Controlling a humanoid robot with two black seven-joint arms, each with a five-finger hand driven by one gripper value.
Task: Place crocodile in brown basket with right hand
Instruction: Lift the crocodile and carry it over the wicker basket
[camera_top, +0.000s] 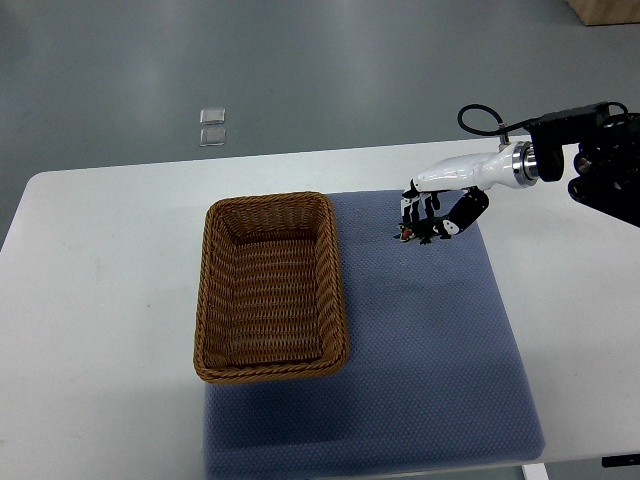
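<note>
The robot's right gripper needs to let go of the crocodile, now at the blue mat's far edge, on the bottom of the brown basket (251, 254), near the right side of the basket.
The brown wicker basket (338, 285) lies empty on the left part of a blue mat (430, 350). My right hand (418, 228) reaches in from the right edge and hovers over the mat's far edge, just right of the basket's far right corner. Its fingers curl down around a small dark thing with a red spot, the crocodile (407, 236), which is mostly hidden under the fingertips. I cannot tell whether the toy rests on the mat or is lifted off it.
The mat lies on a white table (100, 300). Two small clear squares (212, 128) lie on the grey floor beyond the table's far edge. The mat stretches bare toward the near right.
</note>
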